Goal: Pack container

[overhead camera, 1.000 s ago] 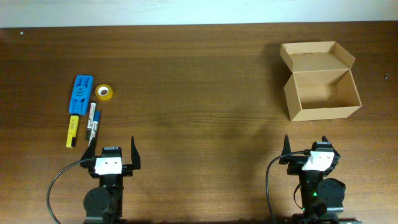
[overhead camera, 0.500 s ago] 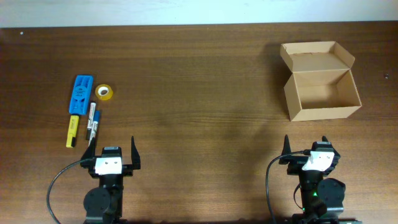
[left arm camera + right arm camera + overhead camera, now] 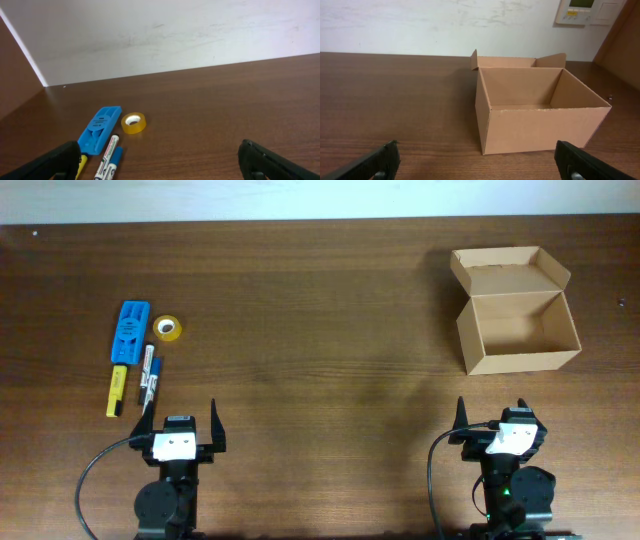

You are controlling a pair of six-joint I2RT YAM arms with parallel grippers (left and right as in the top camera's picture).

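Next, I close my right gripper on the top edge of the brown container's short side [image 3: 572, 320] [image 3: 586, 86], the one farthest from the yellow tape roll.
The brown cardboard container [image 3: 518, 323] stands open at the far right, its flap lid folded back; the right wrist view shows it empty [image 3: 540, 112]. At the far left lie a flat blue plastic piece [image 3: 129, 330], a yellow tape roll [image 3: 167, 329], a yellow marker [image 3: 117, 390] and two white markers, one blue-capped; they also show in the left wrist view [image 3: 132, 123]. My left gripper [image 3: 181, 420] is open and empty at the near edge, just right of the markers. My right gripper [image 3: 493, 412] is open and empty in front of the container.
The brown wooden table [image 3: 320, 380] runs to a white wall at the back. A white wall panel [image 3: 587, 11] hangs behind the container. Cables trail from both arm bases at the front edge.
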